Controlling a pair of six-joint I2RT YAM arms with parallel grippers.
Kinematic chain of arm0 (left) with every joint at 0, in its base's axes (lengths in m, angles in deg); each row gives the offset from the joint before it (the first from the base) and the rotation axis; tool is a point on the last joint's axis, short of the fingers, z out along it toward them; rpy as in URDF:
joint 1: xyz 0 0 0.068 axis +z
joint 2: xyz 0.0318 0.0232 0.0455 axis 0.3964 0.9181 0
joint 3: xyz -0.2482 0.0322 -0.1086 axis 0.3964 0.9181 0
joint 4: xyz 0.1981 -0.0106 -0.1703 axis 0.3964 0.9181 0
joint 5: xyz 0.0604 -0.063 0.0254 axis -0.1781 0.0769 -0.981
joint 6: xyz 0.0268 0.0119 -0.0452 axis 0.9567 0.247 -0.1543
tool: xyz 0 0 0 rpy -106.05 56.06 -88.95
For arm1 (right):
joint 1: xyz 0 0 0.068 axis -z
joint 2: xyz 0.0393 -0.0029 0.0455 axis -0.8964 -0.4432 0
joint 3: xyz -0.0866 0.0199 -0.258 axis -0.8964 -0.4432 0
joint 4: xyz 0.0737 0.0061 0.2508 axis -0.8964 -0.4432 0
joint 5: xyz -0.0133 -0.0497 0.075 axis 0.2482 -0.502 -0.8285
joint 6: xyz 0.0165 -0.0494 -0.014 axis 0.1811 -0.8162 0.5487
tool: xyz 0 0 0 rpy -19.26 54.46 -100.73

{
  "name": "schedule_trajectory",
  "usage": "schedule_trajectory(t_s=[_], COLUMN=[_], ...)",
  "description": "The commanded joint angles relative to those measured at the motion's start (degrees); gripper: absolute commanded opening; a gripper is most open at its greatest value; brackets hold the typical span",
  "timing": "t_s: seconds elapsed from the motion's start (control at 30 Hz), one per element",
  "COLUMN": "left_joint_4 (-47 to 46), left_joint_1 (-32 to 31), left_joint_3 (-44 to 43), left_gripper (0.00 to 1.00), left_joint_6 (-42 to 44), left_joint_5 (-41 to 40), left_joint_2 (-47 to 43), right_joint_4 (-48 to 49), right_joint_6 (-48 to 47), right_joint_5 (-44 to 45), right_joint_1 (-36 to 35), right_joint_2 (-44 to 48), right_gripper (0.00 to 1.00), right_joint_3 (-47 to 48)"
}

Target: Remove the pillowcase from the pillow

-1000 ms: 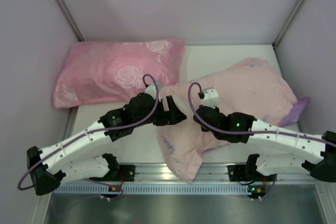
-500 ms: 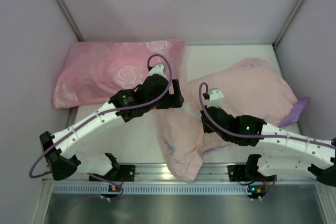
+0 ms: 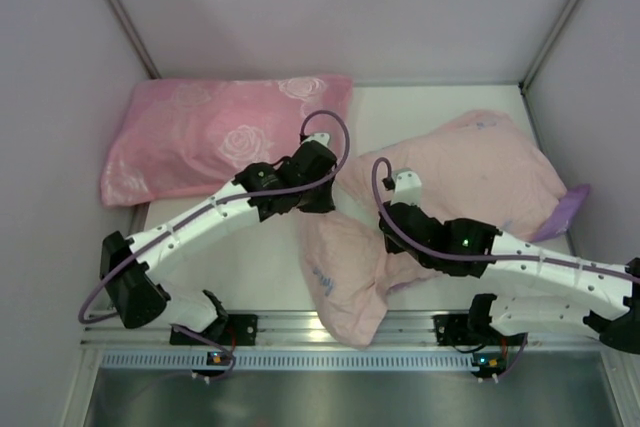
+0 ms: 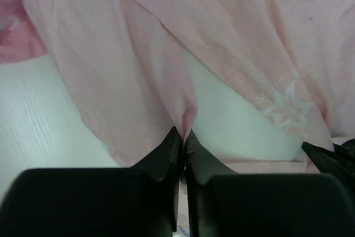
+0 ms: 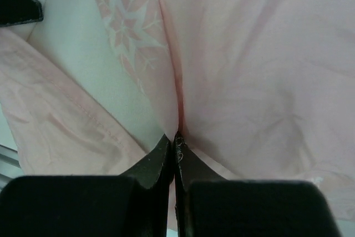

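Observation:
The pillow is showing only through a narrow gap between my grippers, so my left gripper needs to open, grab the pillowcase's hanging lower flap (image 3: pixel 335 277) and spread the pillowcase's opening.
The pillowcase (image 3: pixel 470 172) lies inside out at the centre right, pale pink, with a purple corner (image 3: pixel 566 211) at the right wall. My left gripper (image 3: pixel 334 201) is shut on a fold of the case (image 4: pixel 138 70) near its hemmed opening (image 4: pixel 236 76). Just to its right, my right gripper (image 3: pixel 389 220) is shut on another pinch of the same fabric (image 5: pixel 249 65). A smooth white patch of the pillow inside the case shows in the opening between the two grips, and again in the right wrist view (image 5: pixel 83 59).
A brighter pink rose-patterned pillow (image 3: pixel 215 137) lies at the back left, just beyond the left arm. The case's lower end (image 3: pixel 345 292) hangs over the metal rail (image 3: pixel 290 325) at the near edge. Walls close in the left, right and back.
The left arm reached further right to the case's opening, and its jaws went from open to shut on the fabric. The right gripper stayed shut on the case and shifted slightly.

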State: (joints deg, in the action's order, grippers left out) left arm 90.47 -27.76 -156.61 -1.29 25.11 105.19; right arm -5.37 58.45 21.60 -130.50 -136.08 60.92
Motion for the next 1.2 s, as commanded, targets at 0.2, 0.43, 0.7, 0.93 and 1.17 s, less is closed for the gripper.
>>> schedule_trajectory(t_s=[0.2, 0.43, 0.7, 0.93, 1.17], left_joint_4=[-15.98, -23.02, -23.37, -25.37, -31.79], left_joint_1=[-0.48, -0.92, -1.01, -1.01, -1.01], left_joint_3=[18.68, 38.28, 55.78, 56.06, 49.40], left_gripper=[0.00, 0.00, 0.00, 0.00, 0.00], left_joint_6=[-0.99, -5.21, -12.77, -13.65, -13.13], left_joint_5=[28.59, 38.20, 32.76, 26.34, 15.54], left_joint_2=[-20.40, -35.17, -42.76, -40.13, -22.48], right_joint_4=[5.14, 11.91, 12.01, 12.45, 14.91], right_joint_6=[0.54, -0.51, -2.79, -5.26, 1.31], right_joint_5=[-4.17, -10.95, -12.96, -23.78, -26.16], right_joint_1=[4.49, 8.62, 21.00, 24.36, 19.70], right_joint_2=[-3.15, -6.75, -3.69, 0.44, 6.15], right_gripper=[0.00, 0.00, 0.00, 0.00, 0.00], right_joint_3=[-0.61, -2.80, -3.60, -7.10, -20.18])
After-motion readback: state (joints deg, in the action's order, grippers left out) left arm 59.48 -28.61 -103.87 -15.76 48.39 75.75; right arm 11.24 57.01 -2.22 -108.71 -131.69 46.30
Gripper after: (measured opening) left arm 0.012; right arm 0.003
